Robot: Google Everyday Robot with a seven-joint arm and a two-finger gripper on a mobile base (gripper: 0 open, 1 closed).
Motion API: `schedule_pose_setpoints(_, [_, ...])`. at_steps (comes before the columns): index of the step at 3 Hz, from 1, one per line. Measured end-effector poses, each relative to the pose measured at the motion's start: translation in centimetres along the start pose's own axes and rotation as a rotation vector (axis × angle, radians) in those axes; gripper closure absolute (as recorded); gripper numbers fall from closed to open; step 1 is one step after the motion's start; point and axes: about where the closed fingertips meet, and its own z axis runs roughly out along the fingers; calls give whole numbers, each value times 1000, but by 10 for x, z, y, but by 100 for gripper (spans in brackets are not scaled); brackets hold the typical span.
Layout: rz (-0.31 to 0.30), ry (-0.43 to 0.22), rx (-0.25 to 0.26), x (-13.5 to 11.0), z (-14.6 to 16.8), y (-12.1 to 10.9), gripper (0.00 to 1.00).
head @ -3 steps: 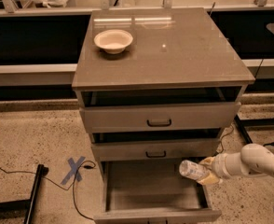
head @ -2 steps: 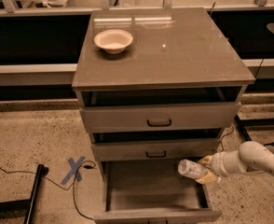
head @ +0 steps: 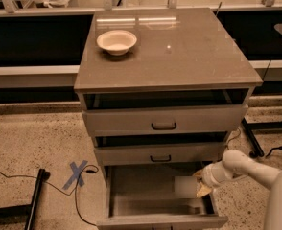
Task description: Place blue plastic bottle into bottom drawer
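Note:
Next, my gripper lets go of the blue plastic bottle in the right half of the bottom drawer's inside (head: 170, 189), below and to the right of the handle of the middle drawer.
The bottom drawer (head: 146, 206) is pulled open below the two upper drawers. The plastic bottle (head: 185, 186) shows as a pale shape inside the drawer's right side, low over its floor. My gripper (head: 200, 184) reaches in from the right on its white arm, over the drawer's right wall. It is shut on the bottle's right end. Whether the bottle touches the drawer floor, I cannot tell.
A shallow white bowl (head: 116, 41) sits on the cabinet top (head: 189, 51). The middle drawer (head: 161, 154) and top drawer (head: 164, 120) stick out slightly above the open one. A blue tape cross (head: 76, 173) and cables lie on the floor at left.
My gripper has moved down and a little left with the bottle, from just above the drawer's right edge to inside the drawer.

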Motion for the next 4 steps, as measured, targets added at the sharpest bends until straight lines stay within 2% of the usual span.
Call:
schedule_pose_setpoints(1, [-5, 2, -12, -1, 7, 2, 100])
schedule_pose_setpoints(2, [-4, -12, 3, 2, 10, 2, 100])
schedule_pose_setpoints(4, [-81, -28, 53, 0, 61, -1, 100])
